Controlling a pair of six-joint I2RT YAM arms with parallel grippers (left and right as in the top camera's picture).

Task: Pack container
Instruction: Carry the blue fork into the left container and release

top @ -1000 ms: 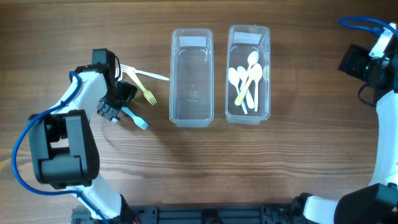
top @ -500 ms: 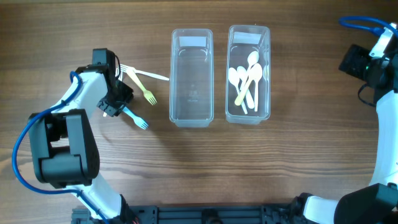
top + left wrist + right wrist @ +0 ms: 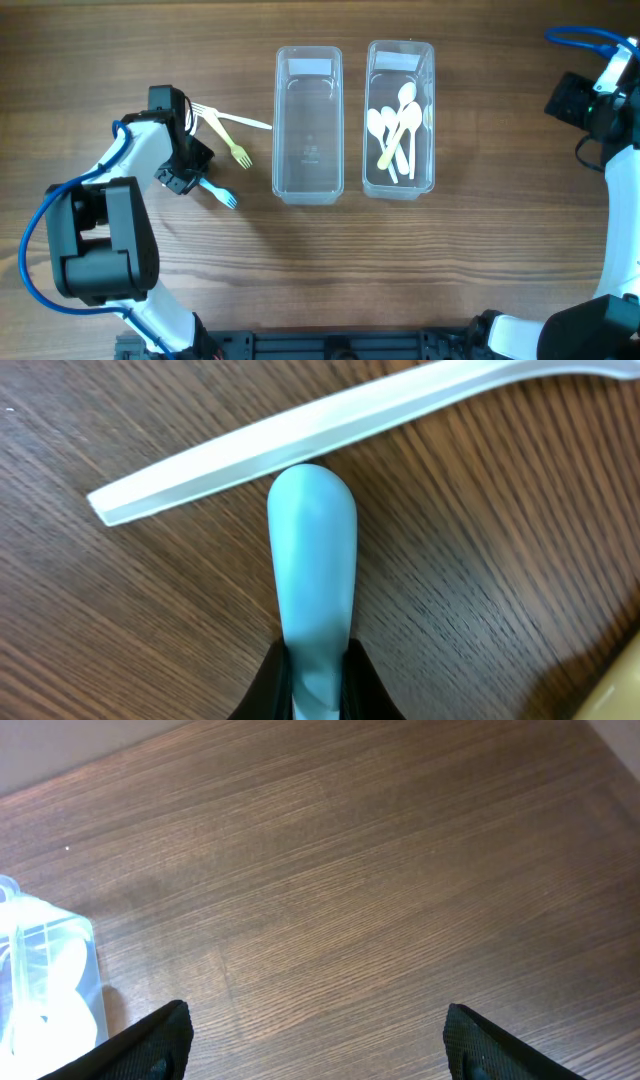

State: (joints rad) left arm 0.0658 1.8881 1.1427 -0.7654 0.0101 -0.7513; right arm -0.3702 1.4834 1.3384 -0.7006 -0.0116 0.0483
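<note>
My left gripper is going to let go of the blue fork in the empty clear container (image 3: 324, 137), over toward the side that is nearest the spoons.
My left gripper (image 3: 186, 172) (image 3: 315, 685) is shut on the handle of a blue fork (image 3: 219, 191) (image 3: 312, 555) that lies on the table left of the containers. A white fork (image 3: 238, 121) (image 3: 330, 432) and a yellow fork (image 3: 232, 146) lie just beyond it. The left clear container (image 3: 308, 185) is empty. In the right clear container (image 3: 400, 188) lie several white and cream spoons (image 3: 398, 128). At the far right edge, my right gripper (image 3: 572, 100) (image 3: 320, 1045) stands open over bare wood, with that container's corner (image 3: 50, 990) to its left.
Both containers stand side by side at the table's back centre. My left arm's base (image 3: 238, 343) sits at the front left. Blue cable (image 3: 590, 38) loops at the right arm.
My left gripper has shut on the blue fork's handle, having stood open around it a second ago. The right arm has not moved.
</note>
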